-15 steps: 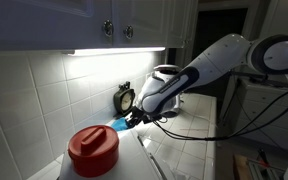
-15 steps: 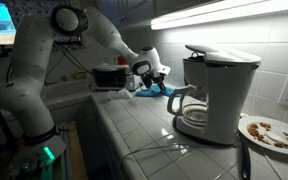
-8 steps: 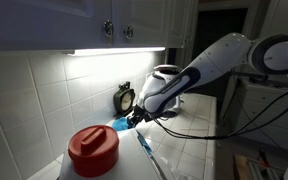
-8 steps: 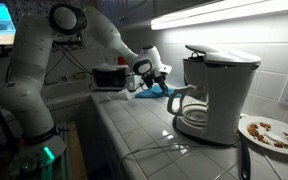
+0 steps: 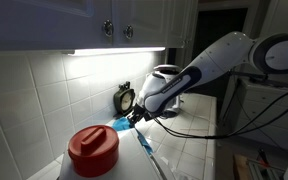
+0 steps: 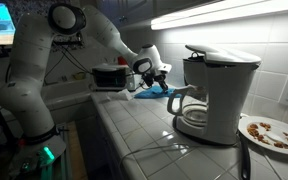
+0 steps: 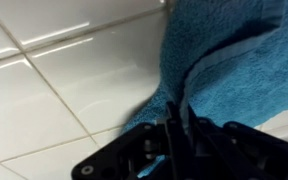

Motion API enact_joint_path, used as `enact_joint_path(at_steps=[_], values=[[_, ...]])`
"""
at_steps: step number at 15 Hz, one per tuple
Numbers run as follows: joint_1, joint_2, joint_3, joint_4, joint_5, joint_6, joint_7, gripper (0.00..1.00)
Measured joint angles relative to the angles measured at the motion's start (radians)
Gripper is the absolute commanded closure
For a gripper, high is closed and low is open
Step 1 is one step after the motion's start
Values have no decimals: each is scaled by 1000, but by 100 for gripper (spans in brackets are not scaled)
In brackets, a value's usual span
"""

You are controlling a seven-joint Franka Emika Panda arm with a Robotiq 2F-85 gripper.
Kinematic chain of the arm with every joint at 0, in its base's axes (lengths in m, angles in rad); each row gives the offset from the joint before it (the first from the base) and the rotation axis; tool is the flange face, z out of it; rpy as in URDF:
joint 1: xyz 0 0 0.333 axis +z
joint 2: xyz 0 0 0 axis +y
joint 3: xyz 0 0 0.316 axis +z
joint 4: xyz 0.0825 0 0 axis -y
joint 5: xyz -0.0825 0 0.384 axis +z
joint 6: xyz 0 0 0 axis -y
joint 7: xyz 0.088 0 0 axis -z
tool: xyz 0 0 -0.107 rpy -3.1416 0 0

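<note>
The rumpled blue towel's top layer is folded back over the rest, so I should open my gripper, grab that layer's edge [image 7: 195,76] and pull it flat.
A blue towel [image 7: 229,60] lies rumpled on the white tiled counter [image 7: 74,70]. In the wrist view my gripper [image 7: 180,112] is down at the towel's near edge, its two dark fingers pressed close together with a raised fold of the cloth pinched between them. In both exterior views the gripper [image 5: 134,117] [image 6: 149,82] sits low over the blue towel [image 5: 119,124] [image 6: 156,91] near the tiled wall, the white arm [image 5: 209,62] reaching down to it.
A white coffee maker [image 6: 215,92] with its glass pot stands on the counter, and beside it a plate [image 6: 268,131] with crumbs. A red-lidded container [image 5: 92,150] stands close to the camera. A small dark clock [image 5: 125,98] leans against the wall. Cables [image 6: 159,147] trail across the tiles.
The arm has stayed in place over the towel. The fingers eased apart slightly and came together again on the cloth fold.
</note>
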Motion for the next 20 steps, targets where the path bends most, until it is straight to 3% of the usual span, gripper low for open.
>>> enact_joint_path(at_steps=[6,11,12,14,15,19,20], values=[[22,-34,-24,-21,-34,0,26,94],[29,-107,-41,-116,-47,-2,43,94],[29,-116,-40,-136,-47,-2,45,68],[29,-127,-38,-172,-47,-2,54,64],[29,-130,-38,-188,-47,-2,58,87],[30,-134,-37,-223,-47,-2,66,99],[31,-139,-37,-227,-47,-2,68,69]])
